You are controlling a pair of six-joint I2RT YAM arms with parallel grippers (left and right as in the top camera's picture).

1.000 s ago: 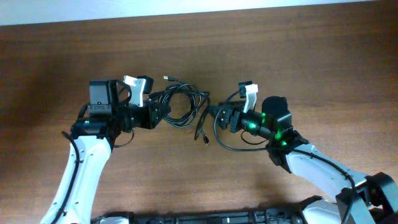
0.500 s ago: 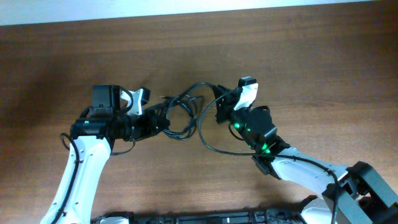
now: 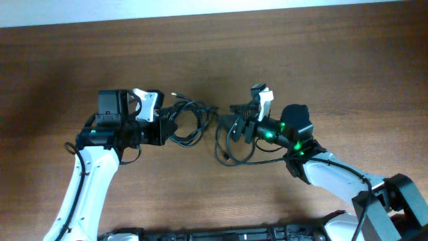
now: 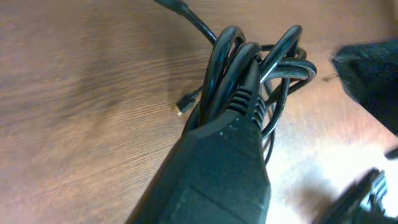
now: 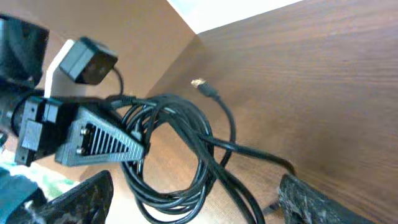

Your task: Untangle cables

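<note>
The left gripper pinches the cable bundle's edge with only its fingertips, so it should open and take the cable loops (image 3: 190,106) deeper before the right gripper pulls cables out.
The thin black cables (image 3: 192,120) hang in a looped bundle over the wooden table between my two arms. My left gripper (image 3: 166,127) is shut on the left side of the bundle; in the left wrist view its dark finger (image 4: 244,87) pinches several strands (image 4: 283,59). My right gripper (image 3: 235,127) is open at the bundle's right side, with a loose loop (image 3: 226,146) hanging below it. In the right wrist view its fingers (image 5: 193,202) stand wide apart with the cable loops (image 5: 186,155) between them. A small gold plug (image 5: 199,83) hangs free over the table.
The wooden table (image 3: 321,60) runs back to a pale wall edge at the top. Another plug end (image 4: 182,107) hangs over the wood left of the bundle. The left gripper (image 5: 99,140) shows in the right wrist view, close to my right fingers.
My right gripper turned toward the back, then turned left again toward the bundle; a cable loop now lies beneath it. My left gripper kept its hold on the bundle.
</note>
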